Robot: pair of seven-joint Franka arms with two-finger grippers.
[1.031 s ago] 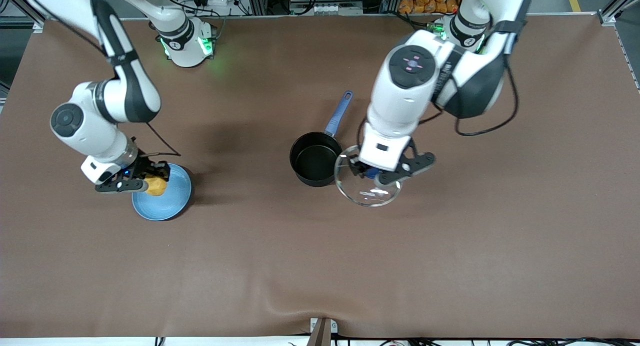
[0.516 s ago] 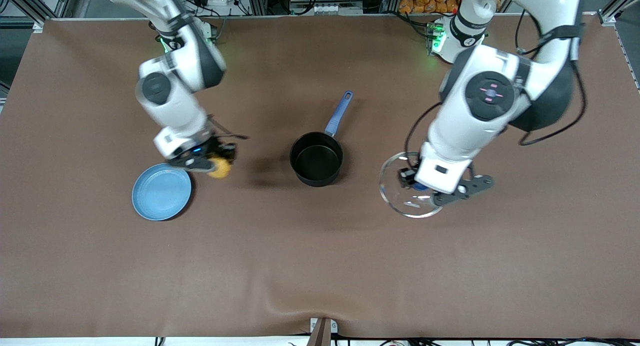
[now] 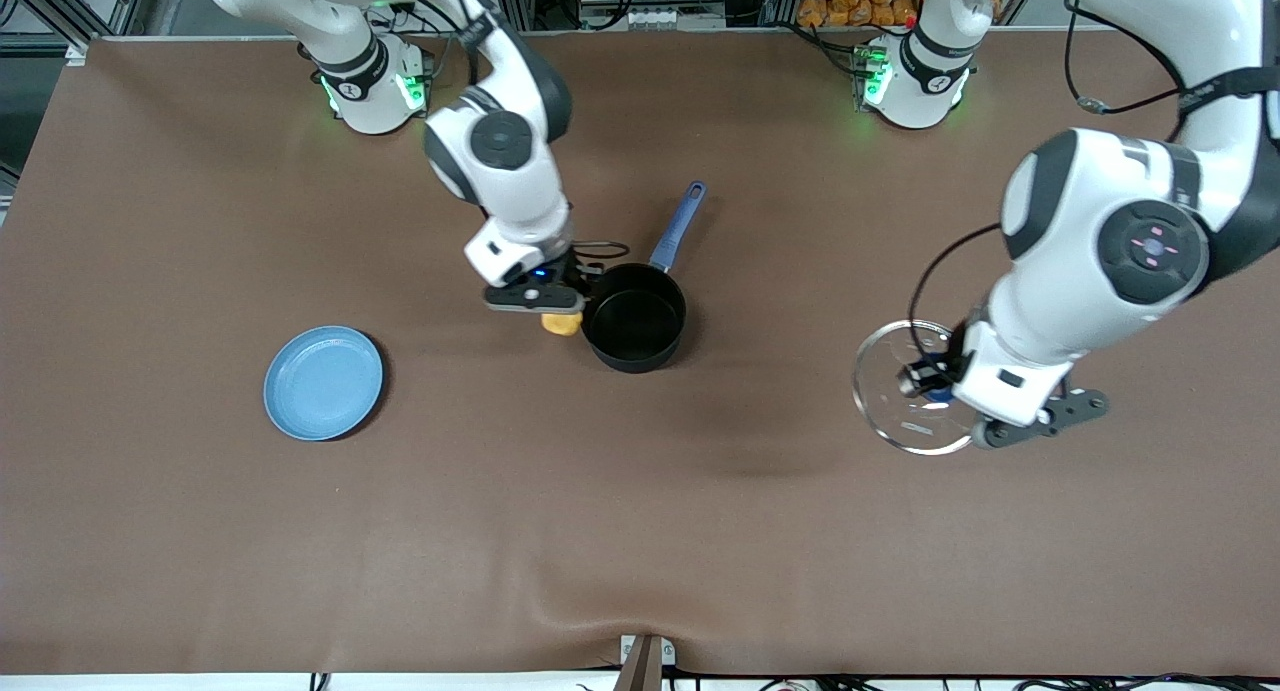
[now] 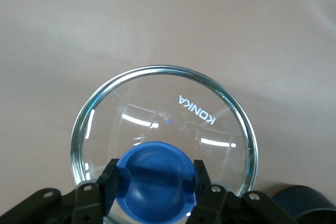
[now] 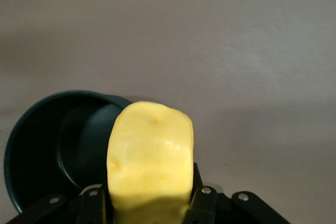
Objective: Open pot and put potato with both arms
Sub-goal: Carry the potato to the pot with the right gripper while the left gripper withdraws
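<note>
I will use my right gripper to release the yellow potato on the inside bottom of the black pot [image 3: 629, 343] [image 5: 95, 139], opposite the pot's blue handle.
The black pot [image 3: 633, 318] with its long blue handle [image 3: 678, 226] stands open and empty mid-table. My right gripper [image 3: 552, 309] is shut on the yellow potato [image 3: 562, 323] and holds it in the air just beside the pot's rim, at the right arm's side. In the right wrist view the potato [image 5: 150, 156] fills the jaws with the pot [image 5: 52, 145] beside it. My left gripper [image 3: 938, 386] is shut on the blue knob [image 4: 155, 181] of the clear glass lid [image 3: 905, 391] and holds it above the table toward the left arm's end.
A flat blue plate [image 3: 323, 382] lies bare toward the right arm's end of the table. A brown mat [image 3: 640, 531] covers the table. Cables and racks run along the edge by the arm bases.
My right gripper has carried the potato from the plate to the pot's rim. My left gripper has carried the lid from beside the pot toward the left arm's end.
</note>
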